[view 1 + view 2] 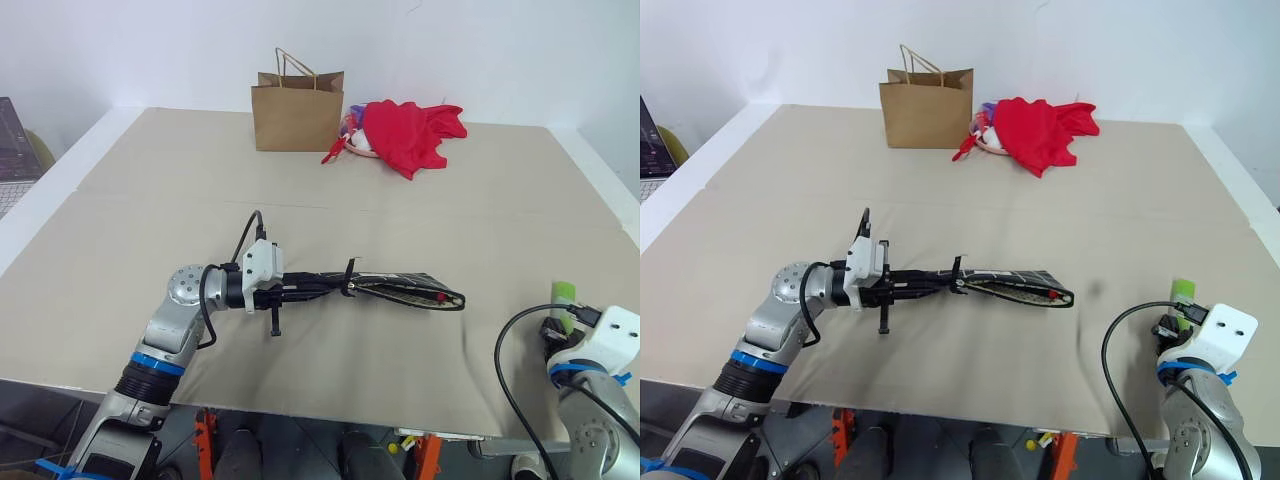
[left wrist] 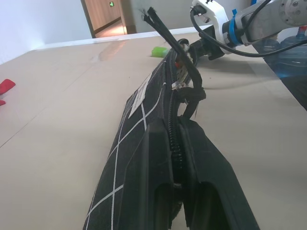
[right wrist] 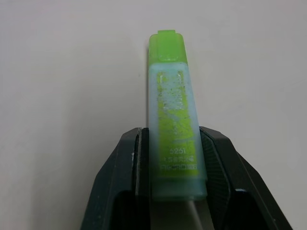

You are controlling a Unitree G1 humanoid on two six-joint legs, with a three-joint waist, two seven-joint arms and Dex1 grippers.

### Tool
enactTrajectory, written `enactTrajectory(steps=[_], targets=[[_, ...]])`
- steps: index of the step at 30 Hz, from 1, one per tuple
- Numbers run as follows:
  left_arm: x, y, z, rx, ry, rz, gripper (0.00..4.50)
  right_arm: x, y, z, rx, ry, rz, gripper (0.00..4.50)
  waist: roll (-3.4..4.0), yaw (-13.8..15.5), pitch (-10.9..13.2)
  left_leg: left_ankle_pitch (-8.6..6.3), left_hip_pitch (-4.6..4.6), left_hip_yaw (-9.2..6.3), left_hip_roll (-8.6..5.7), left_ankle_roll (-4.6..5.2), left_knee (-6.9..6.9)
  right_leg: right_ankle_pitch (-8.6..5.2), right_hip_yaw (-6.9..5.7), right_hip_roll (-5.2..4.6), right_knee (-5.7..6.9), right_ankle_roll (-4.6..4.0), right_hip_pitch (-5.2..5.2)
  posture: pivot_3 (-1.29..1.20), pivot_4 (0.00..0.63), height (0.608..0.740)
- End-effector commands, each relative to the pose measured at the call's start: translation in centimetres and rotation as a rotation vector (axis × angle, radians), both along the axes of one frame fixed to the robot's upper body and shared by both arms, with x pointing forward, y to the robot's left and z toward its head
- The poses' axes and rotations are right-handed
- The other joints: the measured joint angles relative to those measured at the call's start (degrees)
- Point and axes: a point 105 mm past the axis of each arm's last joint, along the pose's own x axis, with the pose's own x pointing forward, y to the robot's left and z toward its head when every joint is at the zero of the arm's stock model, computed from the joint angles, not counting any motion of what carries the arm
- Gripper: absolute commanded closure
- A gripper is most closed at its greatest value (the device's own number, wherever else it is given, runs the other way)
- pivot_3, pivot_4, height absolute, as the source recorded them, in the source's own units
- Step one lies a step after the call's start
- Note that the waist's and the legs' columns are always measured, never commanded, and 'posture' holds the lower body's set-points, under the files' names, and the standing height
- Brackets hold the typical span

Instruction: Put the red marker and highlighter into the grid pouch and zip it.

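Observation:
Next, my right gripper releases the highlighter inside the grid pouch (image 1: 394,290), between the black strap and the tip of the red marker.
The grid pouch (image 1: 400,288) hangs level just above the table's middle, with my left gripper (image 1: 318,287) shut on its zipper edge (image 2: 175,143). Its far end gapes open, and the red marker's red tip (image 1: 441,297) shows inside that mouth. The light-green highlighter (image 3: 173,124) lies near the table's front right corner. My right gripper (image 1: 560,322) is shut on it, one black finger (image 3: 129,163) pressed to each side of its lower half. A black strap (image 2: 189,81) loops over the pouch just past my left fingertips.
A brown paper bag (image 1: 298,110) stands at the back of the table, with a red cloth bundle (image 1: 410,132) beside it to the right. A laptop (image 1: 15,150) sits off the table's left side. The table's front edge (image 1: 330,405) is close.

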Motion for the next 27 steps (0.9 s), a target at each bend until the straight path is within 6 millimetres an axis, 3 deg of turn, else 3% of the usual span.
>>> enactTrajectory(steps=[1, 3, 5, 8, 10, 13, 17, 27], targets=[[-0.3, 0.1, 1.1, -0.015, -0.04, -0.013, 4.5, 2.7, 5.4, 4.2, -0.038, -0.104, 0.399, 3.44, 0.07, -0.7, 0.0, 0.0, 0.0, 0.0, 0.0, 0.0, 0.0, 0.0, 0.0, 0.0, 0.0, 0.0, -0.01, 0.0, 0.15, 0.74], [-0.4, 0.1, 1.0, -0.011, -0.037, -0.02, 4.5, 3.3, 8.5, 7.8, -0.098, -0.178, 0.68, 3.44, 0.37, -1.4, 0.2, 0.0, 0.0, 0.02, 0.0, 0.0, 0.01, 0.01, 0.03, 0.0, 0.0, 0.01, -0.02, 0.0, 0.15, 0.74], [-0.5, 0.1, 0.9, -0.007, -0.036, -0.028, 4.5, 2.8, 10.6, 10.0, -0.174, -0.186, 0.931, 3.44, 0.67, -1.5, 0.3, 0.01, -0.02, 0.04, -0.02, 0.01, 0.06, 0.05, 0.08, -0.01, 0.01, 0.06, -0.02, 0.0, 0.15, 0.74], [-0.6, 0.0, 0.9, -0.002, -0.039, -0.038, 4.5, 0.9, 12.6, 12.8, -0.17, -0.174, 1.255, 3.44, 0.49, -1.2, 0.4, 0.0, -0.06, 0.0, -0.02, 0.04, 0.01, -0.05, -0.01, 0.0, -0.01, 0.1, 0.02, 0.0, 0.15, 0.74], [-0.6, 0.0, 1.0, 0.001, -0.043, -0.043, 4.5, -0.2, 13.0, 13.8, -0.126, -0.151, 1.382, 3.44, 0.36, -1.2, 0.4, -0.02, -0.11, -0.01, -0.01, 0.06, 0.03, -0.09, -0.09, 0.0, -0.02, 0.1, 0.03, 0.0, 0.15, 0.74], [-0.6, 0.0, 1.0, 0.002, -0.046, -0.046, 4.5, -1.4, 13.3, 13.7, -0.076, -0.054, 1.501, 3.44, 0.19, -1.1, 0.4, -0.05, -0.24, 0.02, -0.07, 0.11, 0.09, -0.11, -0.07, -0.09, -0.11, 0.1, 0.03, 0.0, 0.15, 0.74], [-0.6, -0.2, 1.0, -0.001, -0.049, -0.054, 4.5, -2.3, 12.9, 11.9, -0.087, 0.121, 1.58, 3.44, 0.17, -0.9, 0.4, -0.07, -0.25, 0.02, -0.06, 0.14, 0.1, -0.15, -0.15, -0.09, -0.1, 0.1, 0.02, 0.0, 0.15, 0.74], [-0.7, -0.3, 1.1, -0.008, -0.052, -0.051, 4.5, -2.1, 12.1, 11.1, -0.06, 0.169, 1.595, 3.44, 0.18, -0.8, 0.4, -0.03, -0.22, 0.03, -0.06, 0.09, 0.18, -0.1, -0.14, -0.09, -0.09, 0.16, 0.03, 0.0, 0.15, 0.74]])
